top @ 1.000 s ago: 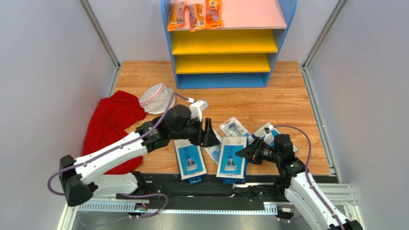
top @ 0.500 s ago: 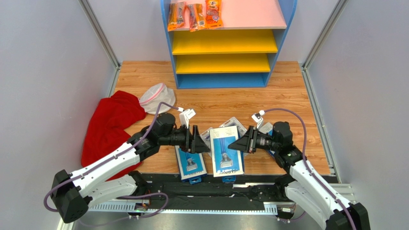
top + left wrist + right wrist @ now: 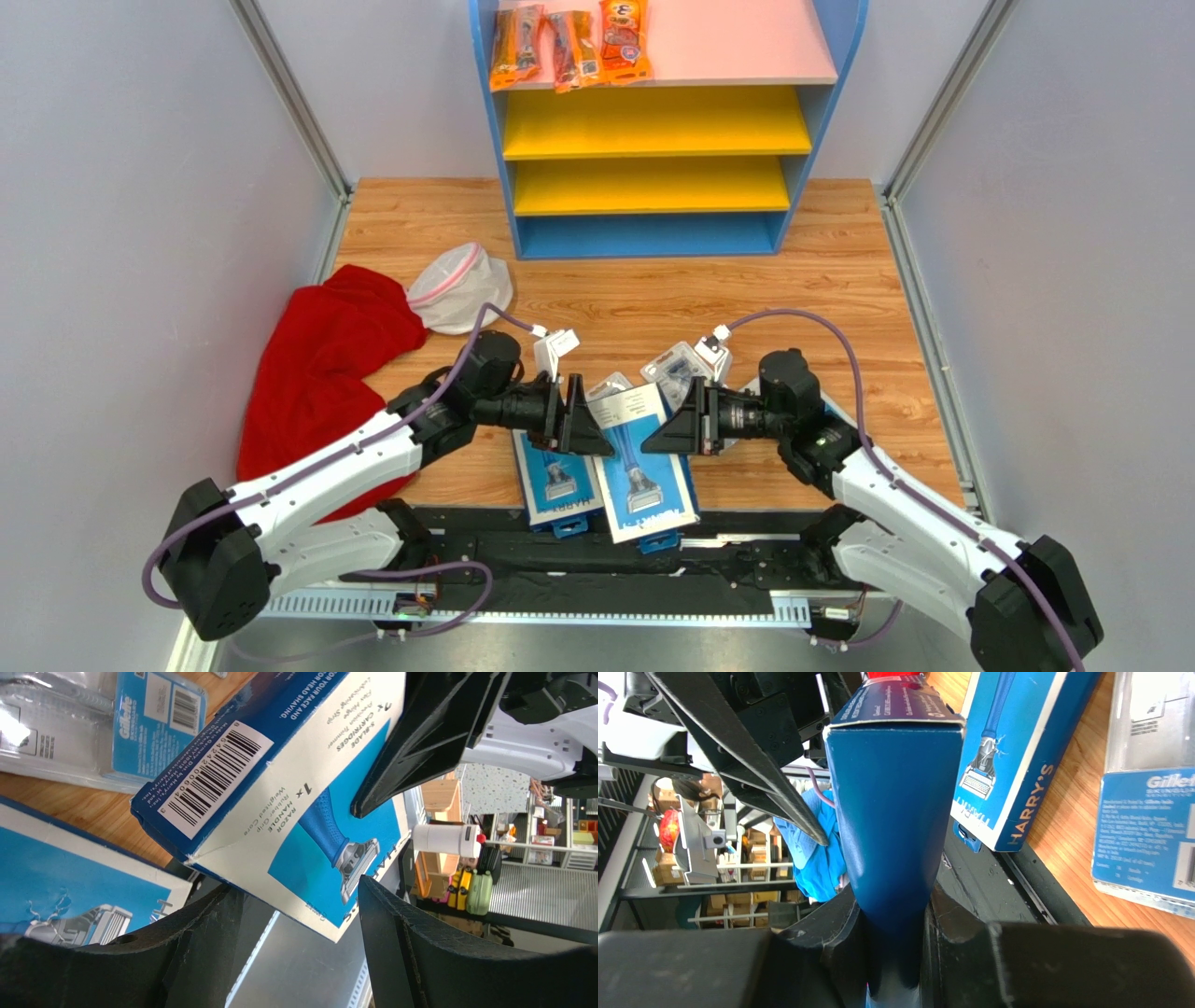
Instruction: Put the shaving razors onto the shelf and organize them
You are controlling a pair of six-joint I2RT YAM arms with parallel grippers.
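Observation:
I have the blue box in my right gripper near its shelf-side end, so I should hold it with my left gripper while my right gripper takes the box's edge (image 3: pixel 692 513) by the tab.
My right gripper (image 3: pixel 671 427) is shut on one long edge of a large blue razor box (image 3: pixel 638 465) and holds it tilted above the table's near edge. The wrist view shows its jaws clamped on the box (image 3: pixel 896 812). My left gripper (image 3: pixel 586 420) is open just left of it. In the left wrist view the box's lower corner (image 3: pixel 309 847) hangs between my spread fingers (image 3: pixel 203 952). A second large blue box (image 3: pixel 550 483) lies flat below. Paler packs (image 3: pixel 685 367) lie behind. The shelf (image 3: pixel 659 126) stands at the far side.
Three orange snack packets (image 3: pixel 568 42) lie on the shelf's pink top board. A red cloth (image 3: pixel 330 364) and a white mesh bag (image 3: pixel 456 287) lie at the left. A pale Gillette pack (image 3: pixel 1151 826) lies to the right of the flat box.
My right gripper has lifted the blue box off the table and carried it left towards the left gripper. My left gripper has drawn back slightly and stays open.

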